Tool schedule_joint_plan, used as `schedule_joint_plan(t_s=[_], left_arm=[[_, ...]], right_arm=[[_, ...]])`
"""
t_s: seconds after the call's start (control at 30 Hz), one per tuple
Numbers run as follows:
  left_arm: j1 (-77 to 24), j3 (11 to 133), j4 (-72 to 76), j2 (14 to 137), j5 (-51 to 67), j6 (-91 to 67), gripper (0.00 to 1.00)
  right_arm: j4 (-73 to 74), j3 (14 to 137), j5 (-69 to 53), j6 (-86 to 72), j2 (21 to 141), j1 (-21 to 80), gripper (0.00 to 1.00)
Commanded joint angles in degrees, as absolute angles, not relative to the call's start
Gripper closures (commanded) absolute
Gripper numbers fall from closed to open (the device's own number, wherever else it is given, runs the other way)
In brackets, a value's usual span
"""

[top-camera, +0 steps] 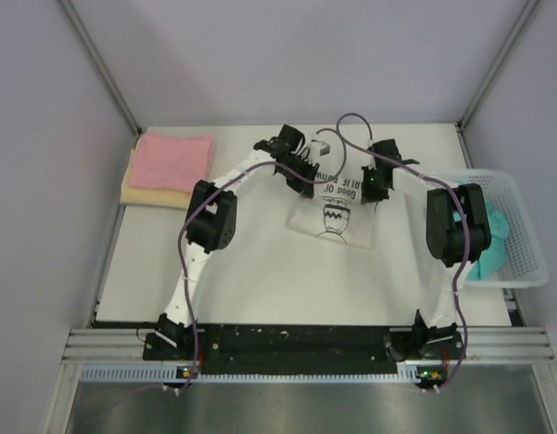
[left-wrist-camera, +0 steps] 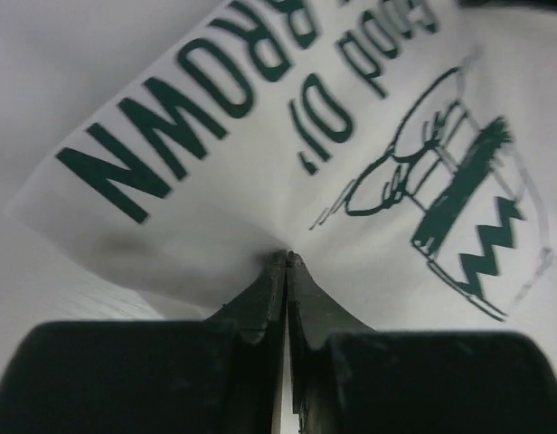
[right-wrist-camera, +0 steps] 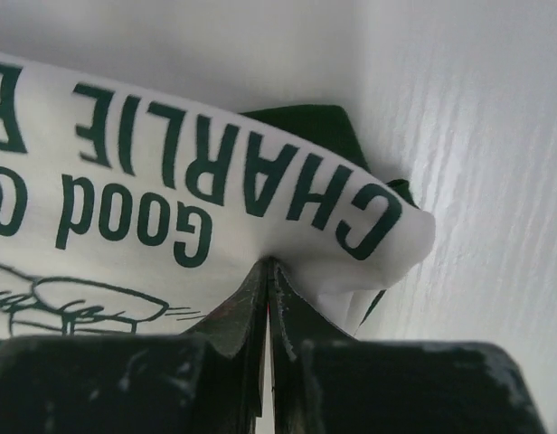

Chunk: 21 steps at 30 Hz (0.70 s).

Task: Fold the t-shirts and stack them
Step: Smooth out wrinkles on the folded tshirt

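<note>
The near edge of the white t-shirt slants, so the robot's left gripper should take the t-shirt's side closer to that edge (top-camera: 293, 215) and square it before stacking.
The white t-shirt (top-camera: 337, 217) with dark green "Good ol' Charlie Brown" print lies partly folded at the table's middle back. My left gripper (top-camera: 306, 185) is shut, pinching its far left edge; in the left wrist view the jaws (left-wrist-camera: 286, 258) meet on the white cloth (left-wrist-camera: 260, 181). My right gripper (top-camera: 371, 192) is shut, pinching the far right edge; in the right wrist view the jaws (right-wrist-camera: 268, 264) close on the cloth (right-wrist-camera: 170, 208), a dark green sleeve (right-wrist-camera: 306, 122) behind. A pink t-shirt (top-camera: 173, 159) lies folded on a pale yellow one (top-camera: 145, 193) at back left.
A white mesh basket (top-camera: 514, 226) stands at the right edge with a teal t-shirt (top-camera: 491, 249) inside. Grey walls close in the table on three sides. The arms' base rail (top-camera: 297, 344) runs along the near edge.
</note>
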<state>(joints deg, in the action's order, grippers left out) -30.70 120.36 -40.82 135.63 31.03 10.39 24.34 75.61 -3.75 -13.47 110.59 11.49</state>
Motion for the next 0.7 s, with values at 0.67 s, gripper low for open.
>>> schedule_joint_plan(t_s=[0.67], left_arm=[[-29.35,97.39,-34.28,116.97,33.48,7.38,0.85]], right_arm=[[15.84,59.17,-19.94,-19.68,93.43,15.82,1.0]])
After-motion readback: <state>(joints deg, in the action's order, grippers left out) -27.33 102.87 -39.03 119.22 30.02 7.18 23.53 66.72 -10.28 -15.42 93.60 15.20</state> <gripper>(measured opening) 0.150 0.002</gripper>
